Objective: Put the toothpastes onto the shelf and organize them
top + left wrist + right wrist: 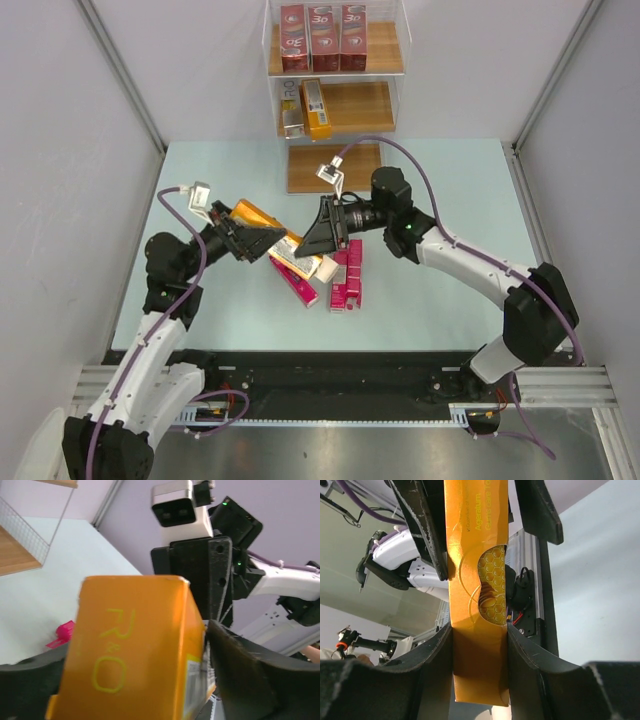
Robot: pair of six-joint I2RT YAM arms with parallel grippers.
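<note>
I am holding the orange-yellow carton with my right gripper well in from its near end, so I need to steady it with my left gripper while my right gripper takes that end (480,690).
An orange-yellow toothpaste carton (256,216) hangs above the table between both grippers. My right gripper (479,635) is shut on one end of it (479,580), both pads flat against its sides. My left gripper (262,238) straddles the other end (130,650). In the right wrist view one left finger (422,525) touches the carton and the other (537,510) stands clear of it. More toothpastes lie below: pink cartons (347,275). The shelf (335,167) stands at the back with three dark red cartons (322,37) on top and an orange one (318,108) on the middle board.
A pale carton (291,112) lies beside the orange one on the middle board. The shelf's white wire-mesh side (30,535) shows at the left of the left wrist view. Grey enclosure walls close in both sides of the table.
</note>
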